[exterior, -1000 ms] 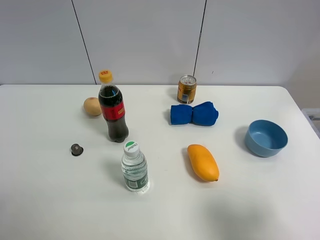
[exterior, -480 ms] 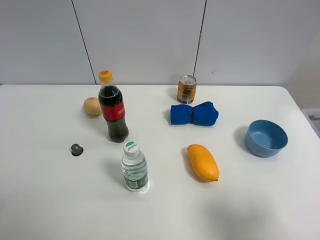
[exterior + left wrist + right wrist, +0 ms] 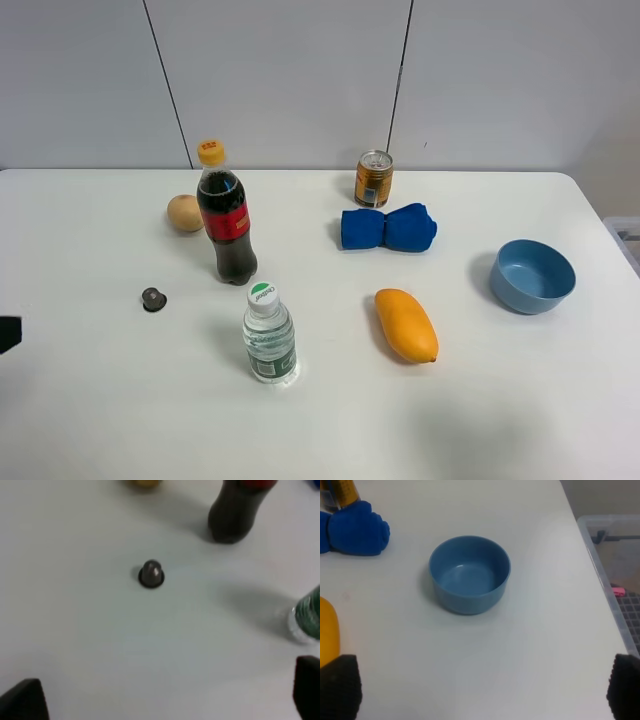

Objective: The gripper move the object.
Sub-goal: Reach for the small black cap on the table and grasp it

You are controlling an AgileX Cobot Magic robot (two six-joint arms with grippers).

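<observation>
My left gripper should next move to the dark grey-brown capsule by the cola bottle and close on the capsule's sides (image 3: 153, 300) (image 3: 151, 574).
The object, a tiny dark grey-brown capsule (image 3: 153, 298) with a lighter top, stands on the white table left of the cola bottle. In the left wrist view the capsule (image 3: 151, 573) lies ahead of my left gripper (image 3: 165, 700), well apart from it. Its dark fingertips (image 3: 22, 700) show at both lower corners, spread wide and empty. A dark bit of the left arm (image 3: 6, 333) shows at the table's left edge. My right gripper (image 3: 480, 690) is open and empty, hovering near the blue bowl (image 3: 469, 573); it is out of the exterior view.
A cola bottle (image 3: 227, 217), a beige ball (image 3: 184, 212), a water bottle (image 3: 268, 335), a mango (image 3: 406, 324), a blue cloth (image 3: 388, 228), a can (image 3: 373, 178) and the blue bowl (image 3: 532, 276) stand on the table. A clear plastic bin (image 3: 615, 555) sits beyond the table's right edge.
A dark part of the left arm has come into the exterior view at the left edge. Nothing on the table has moved.
</observation>
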